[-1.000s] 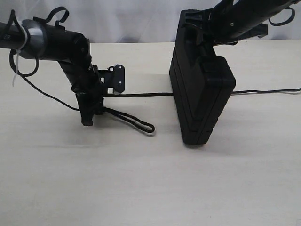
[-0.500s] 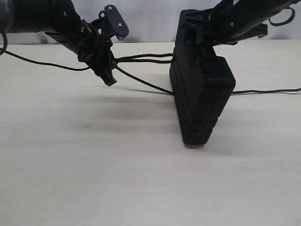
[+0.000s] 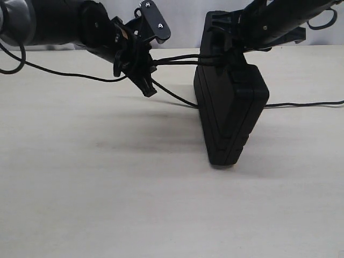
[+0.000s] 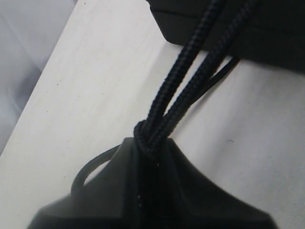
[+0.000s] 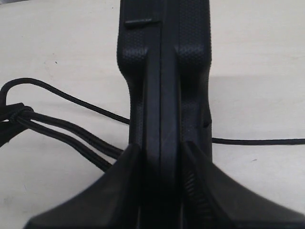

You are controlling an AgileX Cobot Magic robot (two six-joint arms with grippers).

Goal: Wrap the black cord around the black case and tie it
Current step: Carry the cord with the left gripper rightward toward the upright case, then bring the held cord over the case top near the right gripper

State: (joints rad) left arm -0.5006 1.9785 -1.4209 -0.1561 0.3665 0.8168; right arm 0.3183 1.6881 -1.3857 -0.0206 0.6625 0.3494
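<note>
Next, I release the black cord's knot with my left gripper against the upper side edge of the black case (image 3: 199, 87).
The black case (image 3: 231, 107) stands on its narrow edge on the pale table, right of centre. My right gripper (image 3: 228, 47) is shut on its upper end; in the right wrist view the jaws (image 5: 161, 149) clamp the case (image 5: 162, 71) from both sides. My left gripper (image 3: 141, 71) hangs in the air left of the case, shut on the black cord (image 3: 177, 59). A free loop of cord sticks out from it to the case's top. A single strand (image 3: 173, 94) slants down to the case's side. The left wrist view shows the cord (image 4: 190, 81) knotted at the closed jaws (image 4: 150, 145).
More cord (image 3: 303, 103) trails along the table to the right of the case, toward the right edge. More of the black cord (image 3: 54, 72) sags above the table (image 3: 134, 204) at the left. A white backdrop stands behind the table's far edge.
My left gripper has lifted off the table and moved right toward the case, carrying the cord loop up with it. The case and right arm have stayed still.
</note>
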